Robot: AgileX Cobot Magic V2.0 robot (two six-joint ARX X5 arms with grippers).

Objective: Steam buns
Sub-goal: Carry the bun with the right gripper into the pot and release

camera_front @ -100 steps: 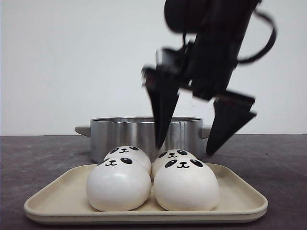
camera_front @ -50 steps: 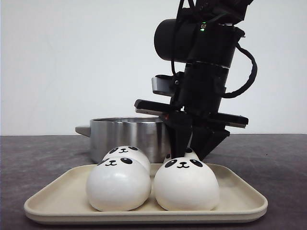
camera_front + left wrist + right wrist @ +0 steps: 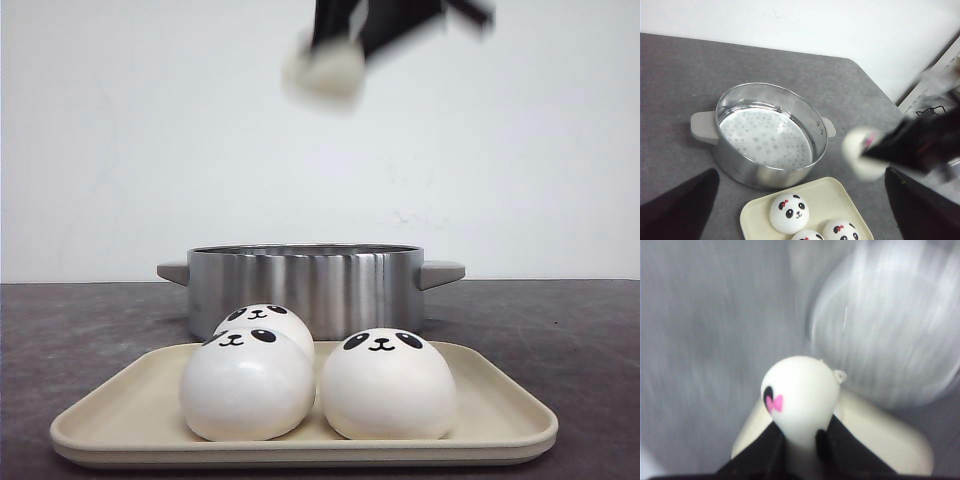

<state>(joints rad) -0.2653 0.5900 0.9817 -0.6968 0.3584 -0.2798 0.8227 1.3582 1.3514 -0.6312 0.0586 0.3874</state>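
Note:
Next, my right gripper releases the panda bun on the perforated white bottom inside the steel steamer pot [image 3: 350, 283] [image 3: 907, 332].
Three white panda-faced buns [image 3: 247, 385] [image 3: 388, 385] [image 3: 265, 322] sit on the beige tray [image 3: 500, 400]. A fourth bun [image 3: 325, 68] hangs high above the steel steamer pot [image 3: 305, 285], blurred, with my right gripper [image 3: 335, 50] shut on it. In the right wrist view that bun [image 3: 800, 395] is squeezed between the black fingers [image 3: 775, 450], above the tray [image 3: 880, 435] and next to the pot [image 3: 885, 340]. The left wrist view looks down on the pot [image 3: 767, 135], the held bun [image 3: 863, 153] and the tray buns [image 3: 789, 213]. My left gripper [image 3: 800, 175] is open and holds nothing.
The pot has a perforated white floor and two grey side handles [image 3: 702, 127]. It stands just behind the tray on a dark grey table [image 3: 675, 75]. A white wall lies beyond the table's far edge, and white furniture [image 3: 940, 85] stands off its right corner.
My right gripper closed on the back right bun and lifted it off the tray, rising to the top of the front view. Three buns stay on the tray.

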